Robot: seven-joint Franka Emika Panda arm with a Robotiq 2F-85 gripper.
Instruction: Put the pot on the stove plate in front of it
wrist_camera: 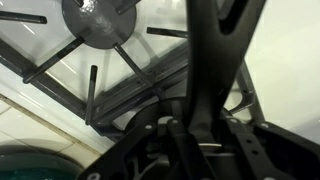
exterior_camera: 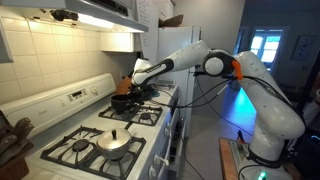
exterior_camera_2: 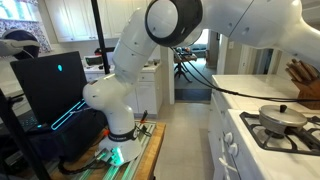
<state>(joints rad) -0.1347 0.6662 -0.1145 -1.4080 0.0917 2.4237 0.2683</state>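
I should release the small black pot from my gripper on the back grate at the stovetop's far end (exterior_camera: 121,104).
The small black pot (exterior_camera: 122,102) is at the far end of the white stovetop, over the back grates; whether it rests on them or hangs just above I cannot tell. My gripper (exterior_camera: 134,90) is right beside and above it. In the wrist view my gripper (wrist_camera: 205,130) is shut on a long dark handle (wrist_camera: 215,50) that runs up between the fingers. A stove plate with a black grate and a round burner cap (wrist_camera: 100,20) lies beyond it. The pot is out of view in the exterior view that shows the robot's base.
A shiny silver pan with a knobbed lid (exterior_camera: 115,142) sits on the near burner and also shows in an exterior view (exterior_camera_2: 283,117). A knife block (exterior_camera_2: 305,80) is on the counter. A dark green rounded shape (wrist_camera: 30,165) is at lower left.
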